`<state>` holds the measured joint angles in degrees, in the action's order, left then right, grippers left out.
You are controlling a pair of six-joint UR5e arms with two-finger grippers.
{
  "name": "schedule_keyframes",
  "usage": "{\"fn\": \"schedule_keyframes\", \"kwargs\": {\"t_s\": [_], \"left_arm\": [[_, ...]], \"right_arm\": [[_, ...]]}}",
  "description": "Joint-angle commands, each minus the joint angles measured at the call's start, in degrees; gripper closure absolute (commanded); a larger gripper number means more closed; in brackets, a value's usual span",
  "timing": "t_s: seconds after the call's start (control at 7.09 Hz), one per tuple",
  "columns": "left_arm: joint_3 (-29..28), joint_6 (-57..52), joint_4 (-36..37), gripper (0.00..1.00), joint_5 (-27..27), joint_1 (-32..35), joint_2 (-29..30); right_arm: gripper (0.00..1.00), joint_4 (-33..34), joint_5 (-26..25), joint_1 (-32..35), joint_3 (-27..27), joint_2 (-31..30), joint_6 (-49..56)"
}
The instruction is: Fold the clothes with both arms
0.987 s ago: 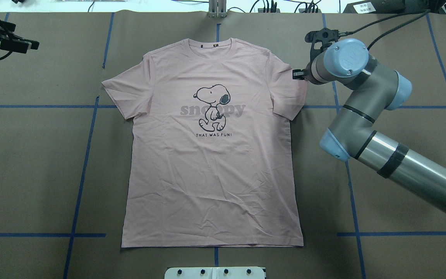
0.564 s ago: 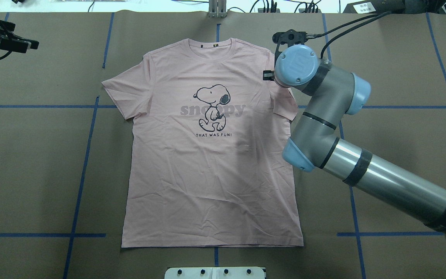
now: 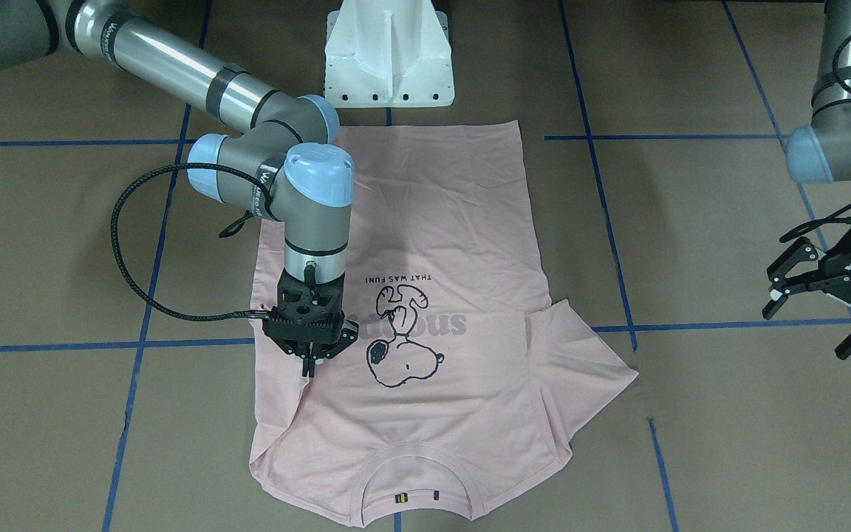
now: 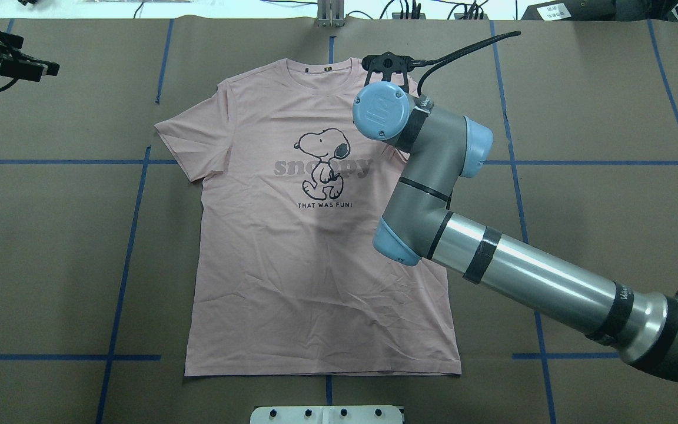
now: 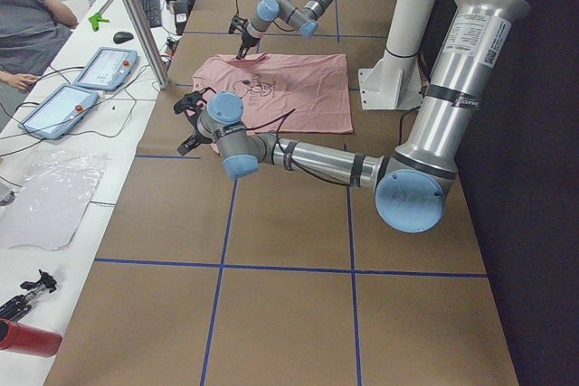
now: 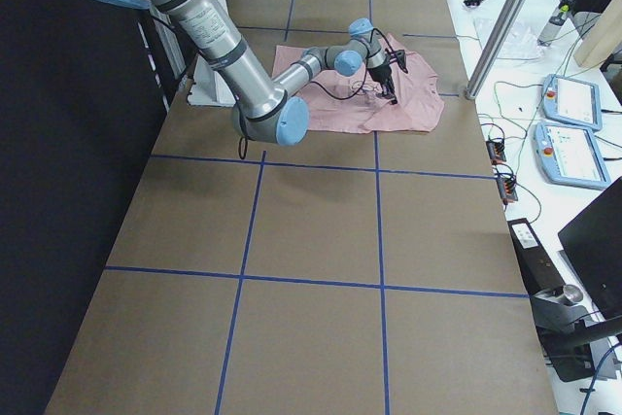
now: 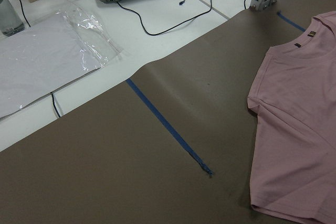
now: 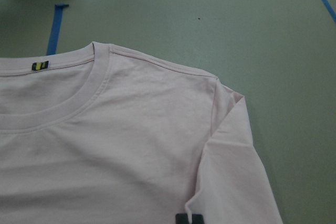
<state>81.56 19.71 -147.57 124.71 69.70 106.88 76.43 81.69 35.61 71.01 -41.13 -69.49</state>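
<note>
The flat sleeve's outermost corner (image 3: 634, 374) (image 7: 253, 204), at the collar-side end of its cuff on the pale pink T-shirt, will be gripped by my left gripper.
The pale pink T-shirt (image 4: 292, 265) lies flat on the brown table, print up, collar at the far edge. It also shows in the front view (image 3: 455, 244). My right gripper (image 3: 309, 363) points down over the shirt beside the dog print (image 3: 400, 347). It is shut on the shirt's right sleeve, which is folded inward over the chest. In the right wrist view its fingertips (image 8: 189, 219) pinch pink fabric below the collar (image 8: 68, 93). In the overhead view the right arm (image 4: 427, 153) hides this gripper. My left gripper (image 3: 817, 314) is open and empty, well off the shirt by its other sleeve (image 3: 580, 355).
The white pedestal base (image 3: 388, 59) stands at the shirt's hem end. Blue tape lines (image 4: 121, 259) cross the brown paper. A metal post (image 4: 330, 15) stands at the far table edge. Pendants (image 5: 99, 70), cables and a plastic bag (image 7: 52, 51) lie on the white side table.
My right arm has swung left from beside the shirt to over its chest, drawing the right sleeve inward with it. The left arm has not moved.
</note>
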Motion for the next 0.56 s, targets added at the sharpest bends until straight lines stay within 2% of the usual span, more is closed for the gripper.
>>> {"fn": "schedule_keyframes", "kwargs": {"t_s": [0.0, 0.14, 0.28, 0.42], "left_arm": [[-0.1, 0.1, 0.3, 0.0, 0.0, 0.0, 0.0], [-0.4, -0.2, 0.2, 0.0, -0.1, -0.2, 0.1], [-0.6, 0.4, 0.8, 0.0, -0.2, -1.7, 0.3], [-1.1, 8.9, 0.6, 0.0, -1.6, -2.8, 0.5]], "right_arm": [[0.0, 0.0, 0.0, 0.0, -0.9, 0.9, 0.0], [0.0, 0.5, 2.9, 1.9, -0.5, 1.7, 1.5], [0.0, 0.8, 12.8, 6.0, 0.0, 1.8, 3.6], [0.0, 1.2, 19.8, 10.6, 1.5, 1.6, 7.8]]}}
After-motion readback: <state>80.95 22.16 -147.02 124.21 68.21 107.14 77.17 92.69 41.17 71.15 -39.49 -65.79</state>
